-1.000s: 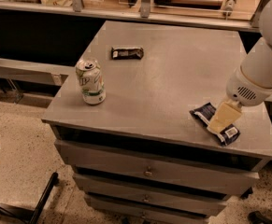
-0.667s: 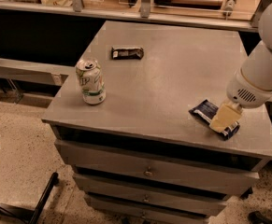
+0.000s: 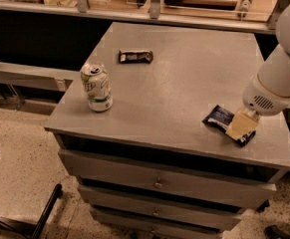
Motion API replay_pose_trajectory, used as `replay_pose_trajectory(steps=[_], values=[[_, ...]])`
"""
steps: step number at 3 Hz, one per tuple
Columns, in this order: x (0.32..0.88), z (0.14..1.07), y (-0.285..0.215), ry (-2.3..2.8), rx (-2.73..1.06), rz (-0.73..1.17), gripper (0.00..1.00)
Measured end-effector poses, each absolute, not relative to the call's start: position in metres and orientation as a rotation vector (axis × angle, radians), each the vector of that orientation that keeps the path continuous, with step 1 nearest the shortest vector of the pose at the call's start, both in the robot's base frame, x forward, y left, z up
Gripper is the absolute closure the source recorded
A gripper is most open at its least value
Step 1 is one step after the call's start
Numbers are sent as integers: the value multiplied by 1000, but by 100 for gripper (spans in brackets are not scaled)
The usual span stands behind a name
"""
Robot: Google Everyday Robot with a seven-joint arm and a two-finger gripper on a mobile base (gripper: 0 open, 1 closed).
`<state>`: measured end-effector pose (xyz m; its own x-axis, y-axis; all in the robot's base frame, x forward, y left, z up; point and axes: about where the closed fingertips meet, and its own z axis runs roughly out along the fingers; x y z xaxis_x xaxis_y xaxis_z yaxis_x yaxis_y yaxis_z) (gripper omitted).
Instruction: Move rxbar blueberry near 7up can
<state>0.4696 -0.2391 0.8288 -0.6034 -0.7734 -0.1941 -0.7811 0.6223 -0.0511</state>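
Next, my gripper lets go of the rxbar blueberry beside the 7up can (image 3: 141, 95), in front of the small black bar wrapper.
The rxbar blueberry (image 3: 218, 117) is a dark navy wrapper lying flat near the front right corner of the grey table top (image 3: 184, 73). My gripper (image 3: 241, 125) hangs from the white arm at the right and sits right on top of the bar's right half, hiding that end. The 7up can (image 3: 96, 87) stands upright near the front left edge of the table, far to the left of the bar.
A small black bar wrapper with white lettering (image 3: 135, 57) lies toward the back of the table, behind the can. Drawers (image 3: 157, 183) sit below the table top. A counter edge with posts (image 3: 154, 4) runs along the back.
The gripper has come down a little onto the navy bar. The bar, the can and the black wrapper have not moved.
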Motion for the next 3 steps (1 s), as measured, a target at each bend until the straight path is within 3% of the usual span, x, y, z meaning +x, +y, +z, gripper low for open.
replay_pose_trajectory(steps=[3], values=[[491,864,-222,2567,-1278,184,100]])
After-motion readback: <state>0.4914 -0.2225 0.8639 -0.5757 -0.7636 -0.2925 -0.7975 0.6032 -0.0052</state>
